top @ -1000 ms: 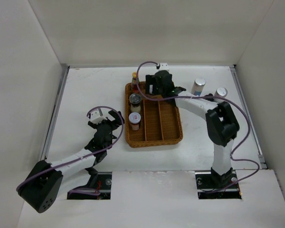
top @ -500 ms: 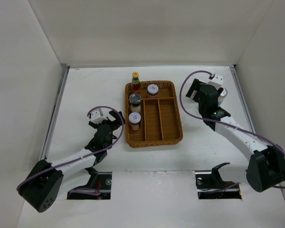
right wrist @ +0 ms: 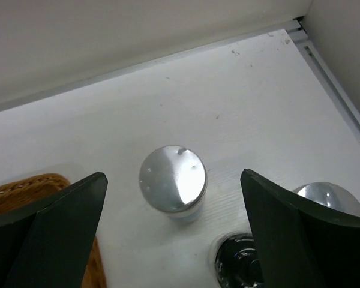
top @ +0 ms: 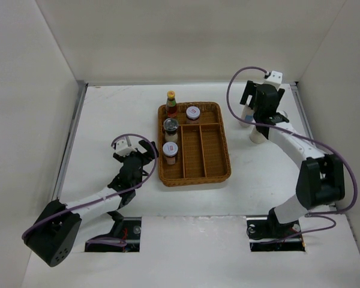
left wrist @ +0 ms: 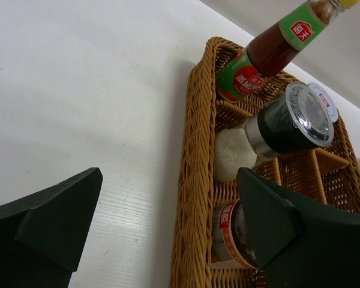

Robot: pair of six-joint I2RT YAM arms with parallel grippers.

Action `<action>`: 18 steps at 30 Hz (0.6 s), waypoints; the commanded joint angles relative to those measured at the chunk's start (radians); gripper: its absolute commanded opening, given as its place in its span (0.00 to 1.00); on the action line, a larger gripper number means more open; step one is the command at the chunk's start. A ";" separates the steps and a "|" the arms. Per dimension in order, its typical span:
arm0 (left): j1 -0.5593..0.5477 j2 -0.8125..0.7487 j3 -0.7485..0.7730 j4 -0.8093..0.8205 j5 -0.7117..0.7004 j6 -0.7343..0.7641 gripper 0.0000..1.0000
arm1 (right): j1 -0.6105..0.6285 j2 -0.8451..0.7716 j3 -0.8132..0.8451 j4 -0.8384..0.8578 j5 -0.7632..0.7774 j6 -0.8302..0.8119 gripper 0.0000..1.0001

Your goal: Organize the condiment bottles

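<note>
My right gripper is to move next to close around the upper end (top: 247, 109) (right wrist: 174, 183) of the silver-capped white cylinder, the one standing nearest to the brown wicker tray.
The brown wicker tray (top: 222, 171) holds the red sauce bottle (top: 171, 103) and three short spice jars (top: 193, 113), (top: 170, 126), (top: 170, 152). My right gripper (top: 261, 103) is open and empty above one silver-capped white cylinder (right wrist: 175, 185) at the back right. The right wrist view also shows my right gripper (right wrist: 171, 177), the second silver cap (right wrist: 329, 198) and the black bottle's top (right wrist: 239, 267) close by. My left gripper (top: 143, 153) is open and empty above the table just left of the tray. In the left wrist view my left gripper (left wrist: 169, 177) faces the tray rim (left wrist: 195, 180), the sauce bottle (left wrist: 258, 60) and two jars (left wrist: 294, 117), (left wrist: 233, 237).
The tray's two long right compartments (top: 213, 150) hold nothing. White walls enclose the table, and a metal rail (top: 309, 132) runs along its right edge near the cylinders. In the top view the right arm hides most of the cylinders and the black bottle.
My right gripper left a spice jar in the tray's back middle compartment and swung right and back over the silver-capped cylinders. The left arm has barely moved.
</note>
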 commanded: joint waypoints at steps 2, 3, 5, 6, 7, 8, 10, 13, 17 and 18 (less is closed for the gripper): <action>0.008 -0.003 0.013 0.047 0.010 -0.013 0.98 | -0.044 0.069 0.038 0.020 -0.009 -0.018 1.00; 0.010 0.000 0.015 0.047 0.011 -0.013 0.98 | -0.045 0.089 0.052 0.017 -0.023 -0.027 1.00; 0.010 0.000 0.015 0.047 0.014 -0.013 0.98 | -0.055 0.134 0.087 0.002 -0.049 -0.047 1.00; 0.010 0.000 0.015 0.047 0.010 -0.013 0.98 | -0.055 0.151 0.103 -0.009 -0.067 -0.054 1.00; 0.010 0.000 0.015 0.047 0.008 -0.013 0.98 | -0.055 0.165 0.113 -0.013 -0.081 -0.055 1.00; 0.013 0.003 0.016 0.049 0.007 -0.013 0.98 | -0.055 0.178 0.121 -0.012 -0.093 -0.049 1.00; 0.016 0.006 0.018 0.049 0.011 -0.013 0.98 | -0.055 0.211 0.144 -0.007 -0.110 -0.041 1.00; 0.017 -0.009 0.013 0.049 0.005 -0.012 0.98 | -0.052 0.255 0.181 -0.027 -0.121 -0.038 0.95; 0.028 -0.020 0.008 0.044 0.008 -0.010 0.98 | -0.035 0.263 0.181 -0.055 -0.104 -0.037 0.96; 0.028 -0.023 0.007 0.044 0.008 -0.010 0.98 | -0.032 0.257 0.170 -0.053 -0.097 -0.031 0.97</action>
